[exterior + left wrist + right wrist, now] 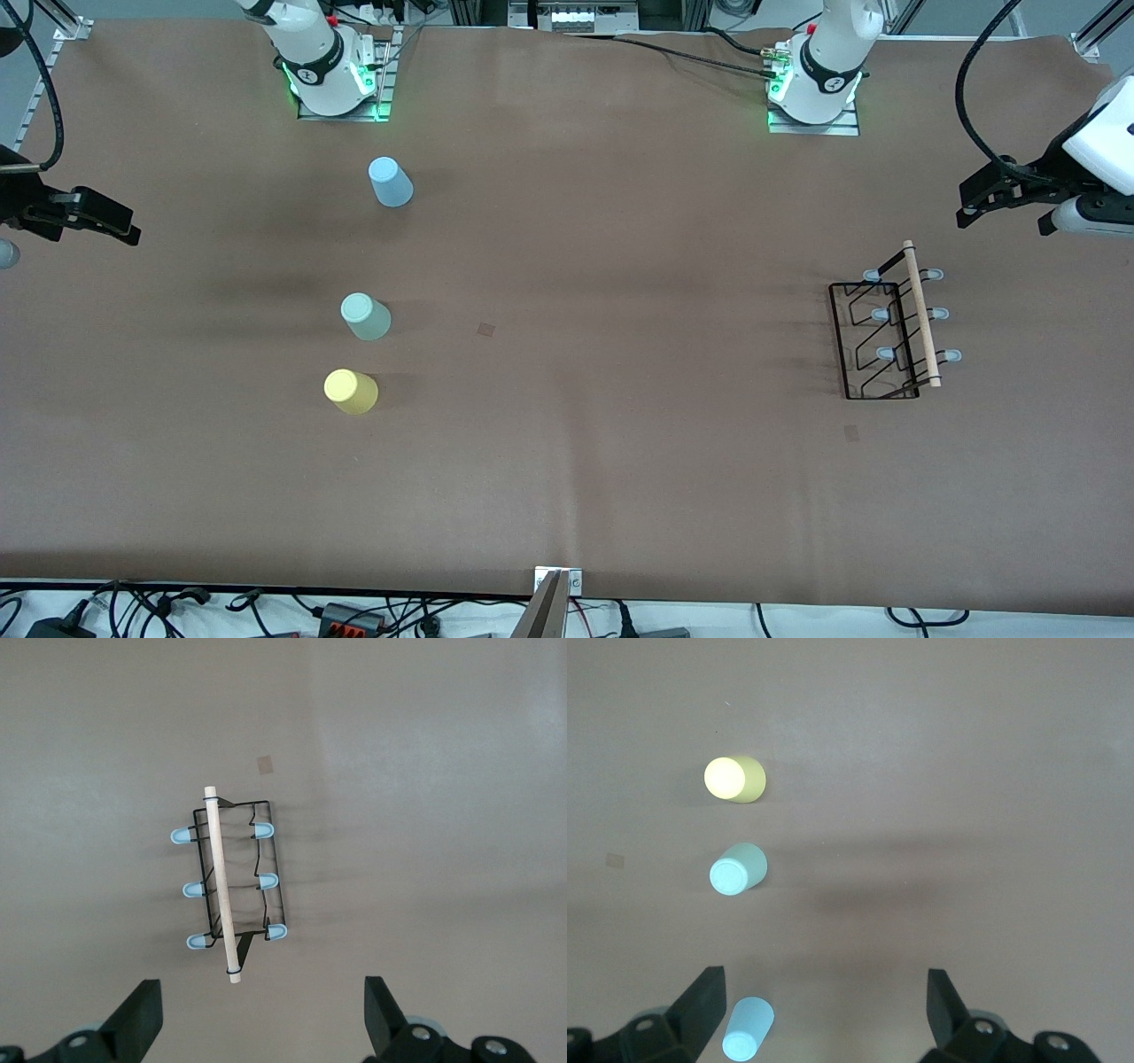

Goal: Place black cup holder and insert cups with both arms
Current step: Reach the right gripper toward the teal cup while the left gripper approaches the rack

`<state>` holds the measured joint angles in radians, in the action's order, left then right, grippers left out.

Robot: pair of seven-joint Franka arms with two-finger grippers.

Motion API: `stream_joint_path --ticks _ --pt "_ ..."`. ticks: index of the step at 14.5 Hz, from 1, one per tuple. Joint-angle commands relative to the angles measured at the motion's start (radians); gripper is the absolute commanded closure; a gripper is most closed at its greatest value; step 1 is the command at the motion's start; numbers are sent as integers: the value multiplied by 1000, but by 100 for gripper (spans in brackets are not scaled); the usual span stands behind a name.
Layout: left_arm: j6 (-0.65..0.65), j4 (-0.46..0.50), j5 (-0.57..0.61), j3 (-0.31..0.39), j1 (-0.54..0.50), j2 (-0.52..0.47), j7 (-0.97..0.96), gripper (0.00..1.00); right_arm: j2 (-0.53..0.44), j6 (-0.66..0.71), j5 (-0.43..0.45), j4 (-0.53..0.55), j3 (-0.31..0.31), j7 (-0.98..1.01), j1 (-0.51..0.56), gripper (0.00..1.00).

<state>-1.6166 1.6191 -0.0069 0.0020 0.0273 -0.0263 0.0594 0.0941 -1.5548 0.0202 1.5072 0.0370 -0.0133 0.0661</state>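
I will next move my left gripper to the middle of the wooden rod (921,310) (222,889) on the black cup holder and close it there.
The black cup holder (890,332) lies on the brown table at the left arm's end, its wooden rod (221,881) along the top and its capped prongs sticking out. Three cups stand upside down toward the right arm's end. The light blue cup (390,182) is farthest from the front camera, the pale green cup (365,316) is in the middle and the yellow cup (351,391) is nearest. High over the table's end, apart from the holder, my left gripper (970,204) (263,1019) hangs open and empty. My right gripper (120,223) (826,1010) is open and empty too, up over the cups' end of the table.
Two small tape squares mark the table, one mid-table (486,330) and one nearer the front camera than the holder (851,432). The arm bases (337,84) (815,97) stand along the table's back edge. Cables (354,611) run past its front edge.
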Motion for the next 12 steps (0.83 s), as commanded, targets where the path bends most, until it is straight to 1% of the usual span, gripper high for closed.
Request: stream_joint_path --ticks 1,6,7,9,12 --pt "24 -31 8 4 5 16 10 0 -28 -10 -6 33 1 9 8 0" --pt "24 -31 8 4 5 16 10 0 -30 -7 -9 42 4 -1 6 0" --pt "26 -31 8 4 5 16 10 0 -28 -16 -9 66 6 -2 1 0" --pt "24 -31 8 4 3 16 10 0 -21 -19 -9 96 29 -2 9 0" --pt "24 -31 8 4 2 34 11 0 -7 -17 -8 145 37 18 -9 0"
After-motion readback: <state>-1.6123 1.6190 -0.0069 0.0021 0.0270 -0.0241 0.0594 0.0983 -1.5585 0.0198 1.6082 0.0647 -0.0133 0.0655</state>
